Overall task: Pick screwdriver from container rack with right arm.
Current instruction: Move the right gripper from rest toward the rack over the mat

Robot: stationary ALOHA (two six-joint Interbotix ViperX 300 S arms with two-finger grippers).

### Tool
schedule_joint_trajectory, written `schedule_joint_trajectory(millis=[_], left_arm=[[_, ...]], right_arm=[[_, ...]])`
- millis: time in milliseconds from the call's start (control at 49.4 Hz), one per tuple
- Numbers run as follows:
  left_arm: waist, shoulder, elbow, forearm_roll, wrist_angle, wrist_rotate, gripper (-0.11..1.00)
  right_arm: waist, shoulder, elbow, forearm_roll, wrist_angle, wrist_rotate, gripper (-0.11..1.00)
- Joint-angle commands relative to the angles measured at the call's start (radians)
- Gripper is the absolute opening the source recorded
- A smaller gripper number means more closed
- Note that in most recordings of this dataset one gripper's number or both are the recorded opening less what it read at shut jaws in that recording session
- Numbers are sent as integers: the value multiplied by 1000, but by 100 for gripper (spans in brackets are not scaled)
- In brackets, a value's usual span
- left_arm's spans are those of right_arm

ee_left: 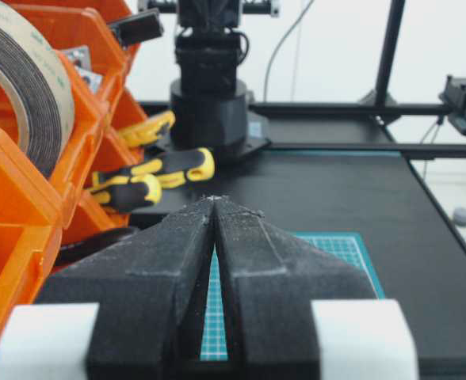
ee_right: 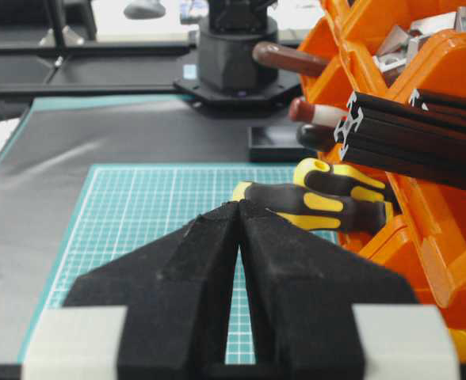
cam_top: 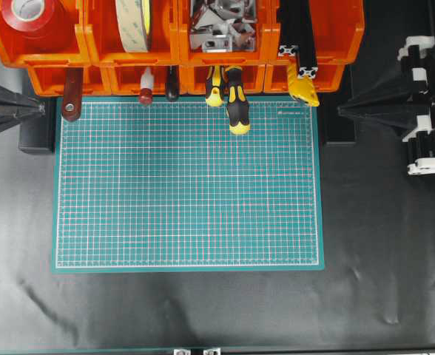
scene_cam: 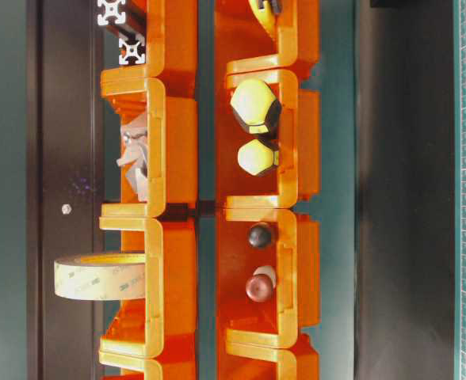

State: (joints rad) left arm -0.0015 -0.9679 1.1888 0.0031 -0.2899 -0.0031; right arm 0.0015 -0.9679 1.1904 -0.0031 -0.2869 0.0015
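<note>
Next, my right gripper moves next to the screwdriver beside the stubbier handle and closes over the mat on the yellow end of its handle (cam_top: 239, 124) (ee_right: 251, 191).
The screwdriver (cam_top: 237, 103) shows its yellow-and-black handle, sticking out of a lower bin of the orange container rack (cam_top: 92, 55) onto the mat's far edge; its shaft is hidden in the bin. A stubbier yellow-and-black handle (cam_top: 214, 87) lies just left of it. The right wrist view has the screwdriver handle (ee_right: 312, 210) close ahead, right of my right gripper (ee_right: 239, 204), which is shut and empty. In the overhead view the right gripper (cam_top: 341, 109) rests at the mat's right side, apart from the rack. My left gripper (cam_top: 44, 109) (ee_left: 215, 199) is shut and empty at the left.
A green cutting mat (cam_top: 188, 185) covers the table's middle. The bins hold a red tape roll (cam_top: 29, 15), a beige tape roll (cam_top: 134, 26), metal brackets (cam_top: 219, 29) and black extrusions (cam_top: 299, 37). Brown (cam_top: 72, 96), red (cam_top: 146, 92) and dark (cam_top: 172, 87) handles stick out.
</note>
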Motion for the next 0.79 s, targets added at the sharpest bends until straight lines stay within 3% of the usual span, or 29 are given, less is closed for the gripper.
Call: schedule_joint_trajectory(millis=[0, 101, 365, 770], left_arm=[[-3, 54, -57, 28, 26, -32, 6], [-5, 78, -106, 31, 91, -63, 0], [-20, 72, -164, 32, 189, -64, 0], [-71, -8, -170, 32, 279, -66, 0]], right_arm=[[-8, 11, -40, 8, -9, 8, 2], [0, 17, -87, 8, 66, 23, 2], [81, 66, -239, 5, 365, 32, 2], [239, 291, -488, -9, 609, 32, 2]])
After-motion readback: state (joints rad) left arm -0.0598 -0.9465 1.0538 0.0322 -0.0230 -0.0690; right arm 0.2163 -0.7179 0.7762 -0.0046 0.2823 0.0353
